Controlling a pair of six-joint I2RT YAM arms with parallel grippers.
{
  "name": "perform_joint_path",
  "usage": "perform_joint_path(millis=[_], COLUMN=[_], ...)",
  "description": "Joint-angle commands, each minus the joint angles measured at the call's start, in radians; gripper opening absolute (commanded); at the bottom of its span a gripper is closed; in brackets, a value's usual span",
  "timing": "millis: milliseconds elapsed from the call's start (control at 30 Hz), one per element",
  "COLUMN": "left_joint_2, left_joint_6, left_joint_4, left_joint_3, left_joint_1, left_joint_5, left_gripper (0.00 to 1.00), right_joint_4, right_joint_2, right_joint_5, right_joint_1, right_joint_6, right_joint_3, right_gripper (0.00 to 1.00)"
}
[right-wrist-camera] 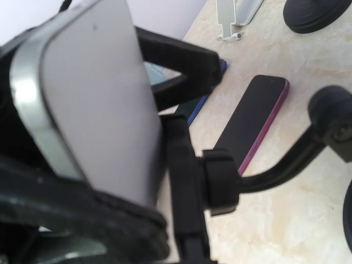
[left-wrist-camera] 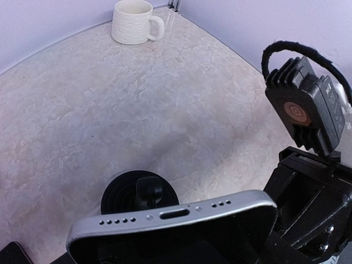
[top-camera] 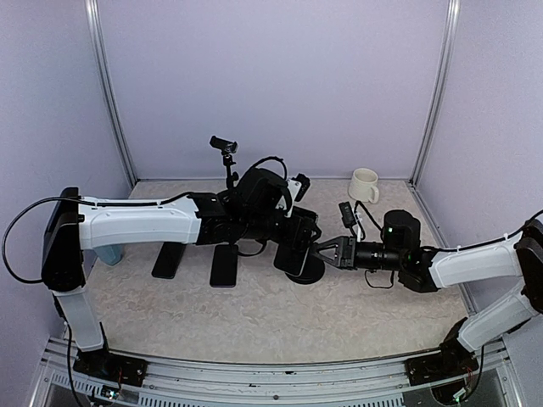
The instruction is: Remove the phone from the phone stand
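Observation:
Next, I set the black phone stand, now just behind the phone, on the table (top-camera: 297, 218) between the camera tripod and white mug, using my right gripper.
The phone (top-camera: 293, 254) has a silver frame (left-wrist-camera: 176, 212) and a pale grey back (right-wrist-camera: 99, 110). It stands tilted at the table's middle, just in front of the black phone stand (top-camera: 307, 271). My left gripper (top-camera: 293, 237) reaches in from the left and is shut across the phone's width, and one black finger (right-wrist-camera: 181, 71) shows at the phone's edge. The stand's round base (left-wrist-camera: 137, 192) lies behind the phone. My right gripper (top-camera: 321, 252) comes from the right, shut on the stand's upright cradle (right-wrist-camera: 187, 181). A thin strip of table shows between cradle and phone back.
A white mug (top-camera: 364, 184) stands at the back right corner. Two dark phones (top-camera: 168, 259) (top-camera: 225, 264) lie flat under my left arm, one pink-edged (right-wrist-camera: 253, 121). A small camera on a tripod (top-camera: 225, 146) stands behind. The right wrist's camera (left-wrist-camera: 305, 110) sits close beside the phone.

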State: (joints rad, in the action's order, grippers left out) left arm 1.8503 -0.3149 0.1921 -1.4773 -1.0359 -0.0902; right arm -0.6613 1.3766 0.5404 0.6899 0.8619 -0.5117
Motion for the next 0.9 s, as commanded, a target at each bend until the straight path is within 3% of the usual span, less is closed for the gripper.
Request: perform_joint_path(millis=[0, 633, 867], left_joint_2=[-0.047, -0.214, -0.349], left_joint_6=[0.000, -0.028, 0.000], left_joint_4=[-0.098, -0.299, -0.278], left_joint_3=[0.002, 0.116, 0.185], left_joint_1=[-0.022, -0.032, -0.023], left_joint_5=[0.031, 0.239, 0.117], left_gripper=[0.38, 0.38, 0.39], right_joint_4=[0.027, 0.043, 0.047], right_joint_2=[0.015, 0.012, 0.036], right_joint_5=[-0.007, -0.035, -0.031], right_joint_1=[-0.009, -0.009, -0.039], right_joint_6=[-0.006, -0.031, -0.069], right_joint_3=[-0.025, -0.041, -0.111], right_gripper=[0.00, 0.00, 0.00])
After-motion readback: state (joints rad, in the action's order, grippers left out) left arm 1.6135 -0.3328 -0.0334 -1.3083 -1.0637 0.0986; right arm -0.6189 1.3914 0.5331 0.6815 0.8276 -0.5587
